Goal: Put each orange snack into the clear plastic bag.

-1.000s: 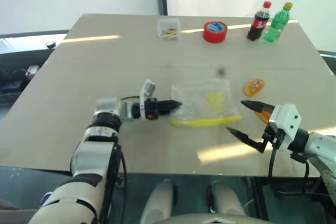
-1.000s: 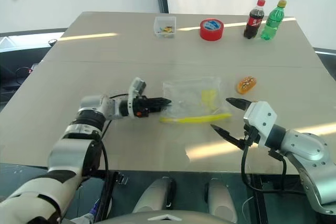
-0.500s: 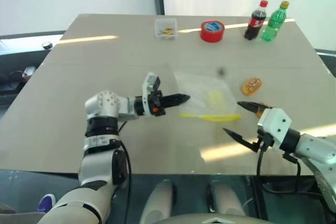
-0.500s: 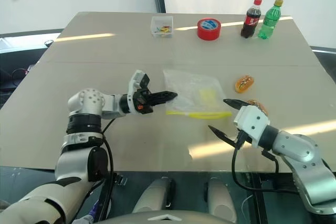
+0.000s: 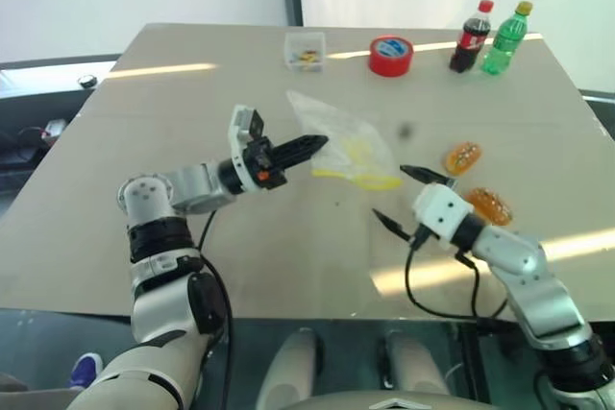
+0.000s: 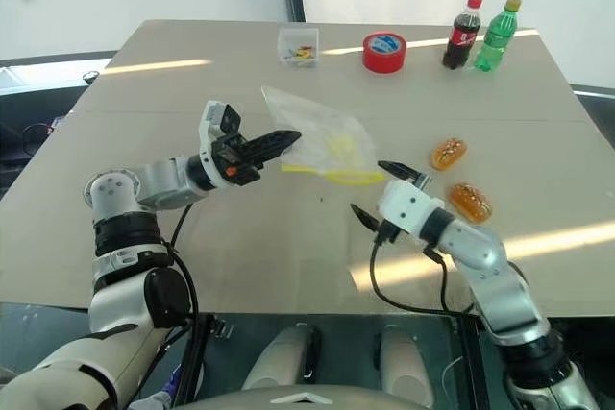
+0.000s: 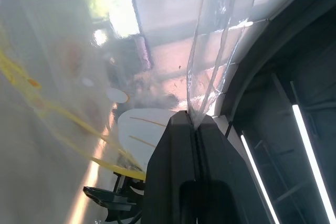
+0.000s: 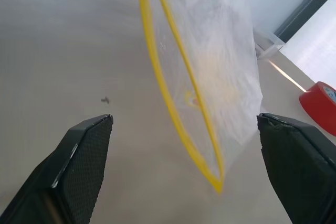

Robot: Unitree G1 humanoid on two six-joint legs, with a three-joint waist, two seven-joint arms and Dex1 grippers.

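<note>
The bag's film is pinched by my left gripper above the yellow strip, so my right gripper needs to hold the strip while my left gripper takes the strip's other end (image 5: 316, 174).
The clear plastic bag (image 5: 344, 144) hangs lifted above the table, its yellow strip (image 8: 177, 85) at the lower edge. My left gripper (image 5: 315, 145) is shut on the bag's corner, and the left wrist view shows the film pinched between the fingers (image 7: 178, 129). My right gripper (image 5: 391, 193) stands open just to the right of the bag, its fingers (image 8: 86, 153) spread either side of the yellow strip without touching it. Two orange snacks (image 5: 462, 156) (image 5: 489, 205) lie on the table to the right of the right gripper.
At the far edge of the table (image 5: 144, 237) stand a small clear box (image 5: 307, 50), a red tape roll (image 5: 391, 55), a cola bottle (image 5: 471, 37) and a green bottle (image 5: 506, 26). A small dark speck (image 8: 105, 99) marks the tabletop below the bag.
My left gripper has shut on the bag's edge and raised it off the table. The right gripper has moved left toward the bag, staying open.
</note>
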